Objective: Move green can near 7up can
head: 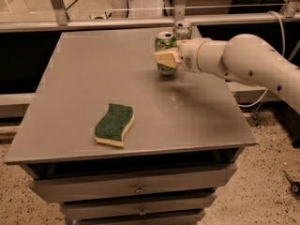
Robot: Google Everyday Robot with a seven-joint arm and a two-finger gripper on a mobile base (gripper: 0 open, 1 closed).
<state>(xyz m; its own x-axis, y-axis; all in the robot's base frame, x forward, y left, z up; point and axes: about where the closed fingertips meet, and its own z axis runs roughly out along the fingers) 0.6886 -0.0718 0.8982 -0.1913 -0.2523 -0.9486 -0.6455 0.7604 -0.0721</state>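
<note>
Next, I let go of the green can on the table (193,64), right up against the arm side of the 7up can.
The green can (165,45), green with a pale leafy pattern and a silver top, is upright near the table's far right. My gripper (168,58) is shut on the green can, its cream fingers (165,59) wrapped around the can's middle; the white arm reaches in from the right. The 7up can (183,30), silver-white with green markings, stands upright just behind and to the right of the green can, close to the table's back edge. My wrist hides its lower part.
A green and yellow sponge (114,123) lies on the grey table (93,69) near the front left. Drawers sit below the tabletop. A metal rail (117,22) runs behind the table's back edge.
</note>
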